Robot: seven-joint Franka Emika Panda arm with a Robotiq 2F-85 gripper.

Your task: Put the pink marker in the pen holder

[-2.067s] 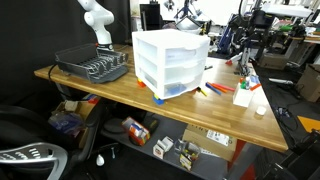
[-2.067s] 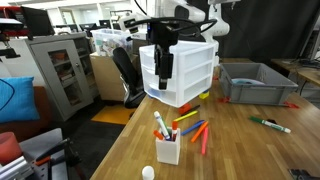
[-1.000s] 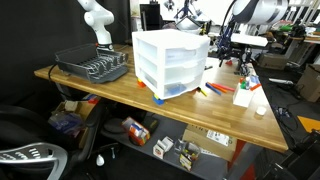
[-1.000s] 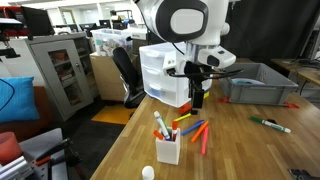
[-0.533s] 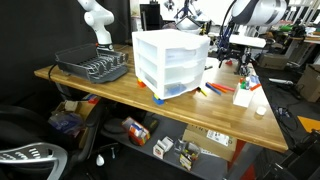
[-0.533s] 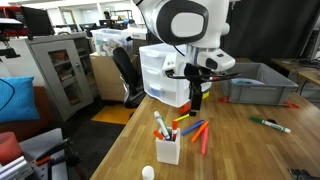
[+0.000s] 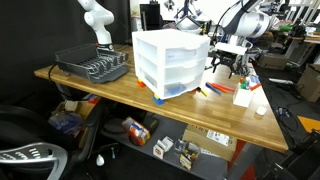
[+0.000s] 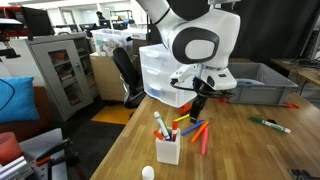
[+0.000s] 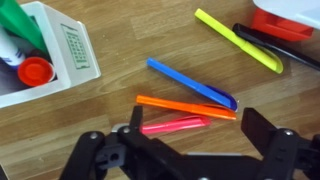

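Observation:
I need to next move my gripper to the pink marker next to the orange marker and close it across the middle of its body [image 7: 225,87] [image 9: 170,126].
The pink marker [image 9: 175,125] lies flat on the wooden table, next to an orange marker [image 9: 185,106] and a blue marker [image 9: 190,82]. My gripper [image 9: 200,140] is open and empty, and hangs well above the pink marker, which is not yet between its fingers. It also shows in both exterior views [image 8: 196,108] [image 7: 228,68]. The pen holder [image 9: 60,60] is a small white cup with markers in it, at the upper left of the wrist view. It stands near the table's edge in both exterior views [image 8: 167,148] [image 7: 242,95].
A yellow marker [image 9: 238,40] and a black marker [image 9: 275,45] lie further off. A white drawer unit [image 8: 175,70] stands behind the gripper, a grey bin [image 8: 255,80] beside it. A small white round object [image 8: 148,172] sits near the edge. A dish rack [image 7: 95,65] is at the far end.
The arm has swung over the loose markers and come down towards the table. The gripper now sits lower, still well above the pink marker. The markers and the pen holder have not moved.

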